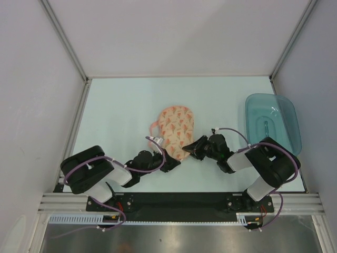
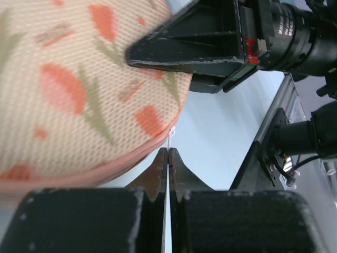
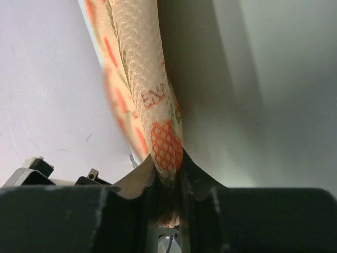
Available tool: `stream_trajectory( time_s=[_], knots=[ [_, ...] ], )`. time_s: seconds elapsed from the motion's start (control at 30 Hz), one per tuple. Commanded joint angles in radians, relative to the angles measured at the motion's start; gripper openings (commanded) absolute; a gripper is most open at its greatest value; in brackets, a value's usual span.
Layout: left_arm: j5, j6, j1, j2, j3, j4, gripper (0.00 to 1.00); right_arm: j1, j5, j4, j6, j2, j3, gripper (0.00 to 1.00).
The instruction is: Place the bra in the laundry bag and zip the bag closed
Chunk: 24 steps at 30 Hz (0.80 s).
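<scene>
My left gripper holds the pull cord and the laundry bag's pink zip edging runs away from it, so my right gripper should regrip the laundry bag's near corner (image 2: pixel 176 97) and swing the laundry bag crosswise.
The laundry bag (image 1: pixel 176 129), peach-pink with orange-red print, lies closed in the middle of the table. The bra is not in view. My left gripper (image 1: pixel 172 163) is at the bag's near edge. In the left wrist view the gripper (image 2: pixel 168 153) is shut on a thin white zip pull cord (image 2: pixel 170 138) that comes off the pink zip edging of the bag (image 2: pixel 79 89). My right gripper (image 1: pixel 188 149) is at the bag's near right edge. In the right wrist view it (image 3: pixel 168 163) is shut on the edge of the bag (image 3: pixel 142 68). The right gripper also shows in the left wrist view (image 2: pixel 200 47).
A translucent teal plastic tray (image 1: pixel 281 113) stands at the right side of the table. White walls enclose the left, back and right sides. The black rail with both arm bases (image 1: pixel 174 200) runs along the near edge.
</scene>
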Motion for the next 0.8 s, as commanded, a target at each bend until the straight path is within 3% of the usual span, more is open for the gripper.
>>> stream_trajectory(
  time_s=[0.0, 0.2, 0.3, 0.43, 0.53, 0.57, 0.63, 0.67, 0.77],
  knots=[
    [-0.109, -0.018, 0.000, -0.075, 0.035, -0.229, 0.00, -0.077, -0.004, 0.106, 0.001, -0.003, -0.052, 0.08],
    [-0.162, 0.033, 0.040, -0.155, 0.036, -0.384, 0.00, -0.226, -0.207, 0.046, -0.126, -0.006, -0.048, 0.06],
    [-0.145, 0.071, 0.067, -0.180, 0.012, -0.386, 0.00, -0.283, -0.329, -0.040, -0.212, 0.007, 0.014, 0.06],
    [-0.064, 0.100, 0.070, -0.192, -0.004, -0.370, 0.00, -0.293, -0.416, -0.271, -0.403, 0.032, 0.142, 0.09],
    [-0.025, 0.074, 0.066, -0.191, -0.005, -0.335, 0.00, -0.285, -0.374, -0.398, -0.474, 0.032, 0.219, 0.23],
    [-0.003, 0.064, 0.064, -0.189, -0.005, -0.309, 0.00, -0.285, -0.360, -0.408, -0.474, 0.020, 0.224, 0.37],
    [0.007, 0.036, 0.055, -0.192, -0.005, -0.291, 0.00, -0.283, -0.299, -0.443, -0.468, -0.005, 0.227, 0.50],
    [0.008, 0.019, 0.052, -0.192, -0.004, -0.284, 0.00, -0.279, -0.273, -0.457, -0.461, -0.038, 0.221, 0.62],
    [0.008, 0.005, 0.046, -0.192, 0.005, -0.278, 0.00, -0.259, -0.163, -0.471, -0.396, -0.139, 0.148, 0.80]
  ],
)
